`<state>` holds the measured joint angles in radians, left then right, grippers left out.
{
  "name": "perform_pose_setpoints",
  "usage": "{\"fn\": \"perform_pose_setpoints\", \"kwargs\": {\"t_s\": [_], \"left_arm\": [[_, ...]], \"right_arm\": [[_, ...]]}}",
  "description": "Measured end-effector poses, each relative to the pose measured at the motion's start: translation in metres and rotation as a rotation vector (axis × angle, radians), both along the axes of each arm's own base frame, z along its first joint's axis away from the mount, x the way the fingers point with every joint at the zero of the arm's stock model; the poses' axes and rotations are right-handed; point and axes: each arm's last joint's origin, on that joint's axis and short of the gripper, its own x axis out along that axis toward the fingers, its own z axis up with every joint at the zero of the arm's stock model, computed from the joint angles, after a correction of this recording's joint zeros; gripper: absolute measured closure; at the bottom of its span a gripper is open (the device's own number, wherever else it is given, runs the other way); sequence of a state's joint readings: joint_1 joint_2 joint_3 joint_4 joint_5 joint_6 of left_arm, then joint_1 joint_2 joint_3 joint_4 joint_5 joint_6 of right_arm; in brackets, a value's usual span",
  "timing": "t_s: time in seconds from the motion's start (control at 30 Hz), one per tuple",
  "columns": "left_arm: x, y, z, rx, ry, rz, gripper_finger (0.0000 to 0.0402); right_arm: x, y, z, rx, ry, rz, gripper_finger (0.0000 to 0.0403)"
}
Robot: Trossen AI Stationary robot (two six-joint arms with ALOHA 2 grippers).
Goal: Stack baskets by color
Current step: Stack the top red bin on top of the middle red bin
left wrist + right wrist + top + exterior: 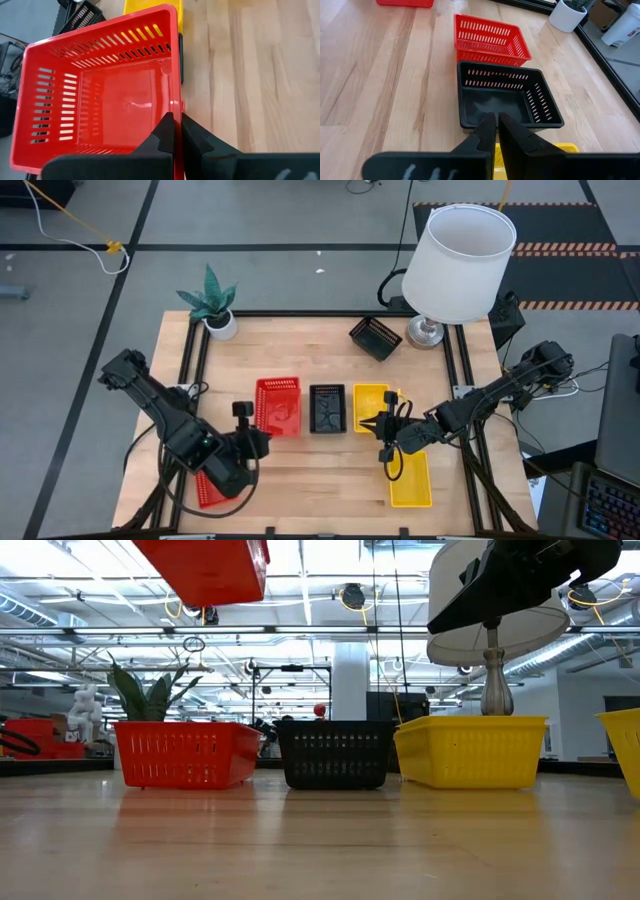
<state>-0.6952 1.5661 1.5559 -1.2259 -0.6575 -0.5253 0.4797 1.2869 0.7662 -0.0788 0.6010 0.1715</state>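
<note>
The left gripper should release the lifted red basket inside the second red basket (283, 410), next to the black basket in the row.
My left gripper (174, 122) is shut on a red basket (279, 406), which hangs high over the table and shows at the top of the low view (205, 565). Under it a second red basket (186, 754) stands on the wood, in a row with a black basket (327, 408) and a yellow basket (368, 402). My right gripper (495, 121) hovers shut above the yellow basket's near end (374, 424) and holds nothing. A third red basket (209, 492) lies half hidden under my left arm. My left gripper pinches the lifted red basket's end wall (174, 102), the one facing the table's near edge. One finger (161, 134) is inside the basket and the other (196, 136) outside, both lying along the wall and slanting down from the left. The basket hangs clear, mouth up.
Another black basket (375, 337) sits askew at the far side beside a white-shaded lamp (462, 260). A potted plant (213, 308) stands at the far left corner. A yellow basket (411, 480) lies near the front right. Bare wood shows at the front centre.
</note>
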Motion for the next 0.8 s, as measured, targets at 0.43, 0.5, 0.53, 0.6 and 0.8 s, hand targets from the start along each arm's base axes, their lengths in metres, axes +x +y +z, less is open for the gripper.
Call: {"fn": "perform_pose_setpoints", "kwargs": {"t_s": [0.43,0.5,0.53,0.6,0.8], "left_arm": [[0.001,0.0,-0.037,0.019,0.034,0.022,0.0393],[0.001,-0.001,-0.044,0.014,0.031,0.025,0.0393],[0.002,-0.001,-0.047,0.01,0.028,0.025,0.039],[0.002,-0.003,-0.05,0.001,0.016,0.021,0.0379],[0.005,-0.004,-0.069,-0.002,-0.001,-0.002,0.0386]], "right_arm": [[0.0,0.0,0.0,0.0,0.0,0.0,0.039],[0.0,0.0,0.0,0.0,0.0,-0.001,0.039],[0.0,0.0,0.0,0.0,0.0,0.0,0.039],[0.0,0.0,0.0,0.0,0.0,0.0,0.039],[0.0,0.0,0.0,0.0,0.0,0.0,0.039]]}}
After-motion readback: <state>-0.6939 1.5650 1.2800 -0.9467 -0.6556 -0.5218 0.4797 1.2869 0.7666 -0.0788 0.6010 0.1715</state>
